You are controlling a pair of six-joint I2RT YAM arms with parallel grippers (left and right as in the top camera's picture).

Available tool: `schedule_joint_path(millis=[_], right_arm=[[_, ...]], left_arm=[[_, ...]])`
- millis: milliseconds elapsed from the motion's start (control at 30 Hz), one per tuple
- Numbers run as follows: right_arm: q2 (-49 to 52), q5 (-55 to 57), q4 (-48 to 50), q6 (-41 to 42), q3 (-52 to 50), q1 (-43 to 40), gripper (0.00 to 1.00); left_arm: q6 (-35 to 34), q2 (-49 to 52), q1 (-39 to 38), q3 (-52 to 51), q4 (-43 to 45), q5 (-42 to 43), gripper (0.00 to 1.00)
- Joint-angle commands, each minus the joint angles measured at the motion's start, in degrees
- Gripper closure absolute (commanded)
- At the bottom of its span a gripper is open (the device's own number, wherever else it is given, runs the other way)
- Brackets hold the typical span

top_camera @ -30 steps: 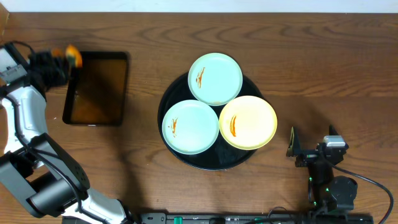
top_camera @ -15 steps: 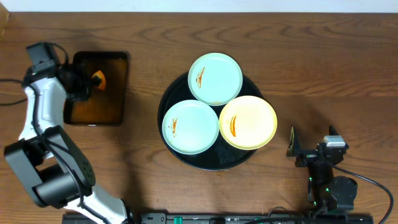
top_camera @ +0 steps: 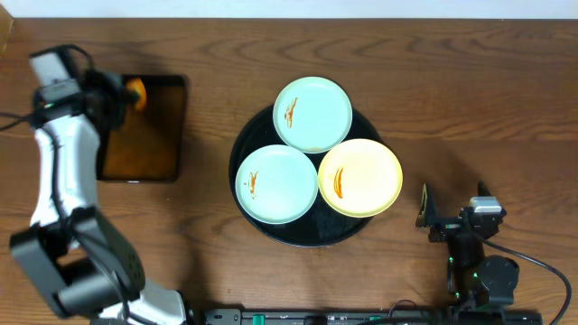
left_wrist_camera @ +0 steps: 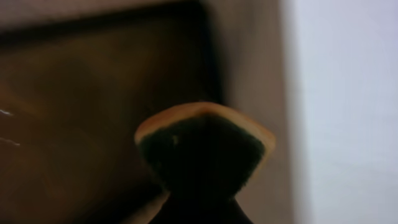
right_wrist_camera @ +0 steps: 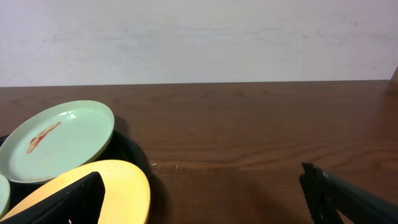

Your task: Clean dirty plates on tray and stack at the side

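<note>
My left gripper is going to set the sponge, now above the small rectangular tray's corner, down on the middle of the front mint-blue plate (top_camera: 282, 184), beside its orange-red smear.
Three dirty plates sit on the round black tray (top_camera: 250, 135): a mint-blue plate (top_camera: 312, 113) at the back, a mint-blue plate (top_camera: 276, 184) at the front left and a yellow plate (top_camera: 360, 177) at the right, each with an orange-red smear. My left gripper (top_camera: 126, 96) is shut on an orange sponge (top_camera: 135, 92) with a dark green face (left_wrist_camera: 205, 149), above the back left part of the small rectangular tray (top_camera: 144, 144). My right gripper (top_camera: 452, 217) is open and empty above the table, right of the yellow plate (right_wrist_camera: 87, 199).
The small rectangular black tray with a brownish inside lies at the left of the wooden table (top_camera: 452, 81). The right wrist view shows the back mint plate (right_wrist_camera: 59, 140) and a pale wall behind the table.
My left arm has swung over the rectangular tray with the sponge and now holds it near the tray's back left corner. The plates and the right arm have not moved.
</note>
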Motion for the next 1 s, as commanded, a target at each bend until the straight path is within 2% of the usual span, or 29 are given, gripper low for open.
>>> schedule_joint_path(millis=[0,100,233,333,467,633,767,833,967], right_arm=[[-0.2,0.1,-0.2,0.7,0.0,-1.5,0.01],[-0.2,0.1,-0.2,0.7,0.0,-1.5,0.01],[-0.2,0.1,-0.2,0.7,0.0,-1.5,0.01],[-0.2,0.1,-0.2,0.7,0.0,-1.5,0.01],[-0.2,0.1,-0.2,0.7,0.0,-1.5,0.01],[-0.2,0.1,-0.2,0.7,0.0,-1.5,0.01],[-0.2,0.1,-0.2,0.7,0.0,-1.5,0.01],[-0.2,0.1,-0.2,0.7,0.0,-1.5,0.01],[-0.2,0.1,-0.2,0.7,0.0,-1.5,0.01]], left_arm=[[14.1,3.8,-2.0,-1.1,-0.3,-14.6,0.93],[22.5,1.7,-2.1,0.1,1.6,-10.9,0.93],[36.8,-7.9,-2.1,1.7,6.7,-7.8,0.93],[39.5,-14.2,-2.1,1.7,10.1,-7.8,0.93],[41.8,-15.7,-2.1,1.6,12.3,-7.8,0.93],[45.9,-4.1,-2.1,-1.3,12.4,-7.8,0.93],[54.9,4.3,-2.1,-1.3,11.8,-7.8,0.93],[55.1,3.1,-2.1,-0.8,11.8,-7.5,0.93],[55.1,-6.0,-2.1,0.9,12.9,-7.5,0.93]])
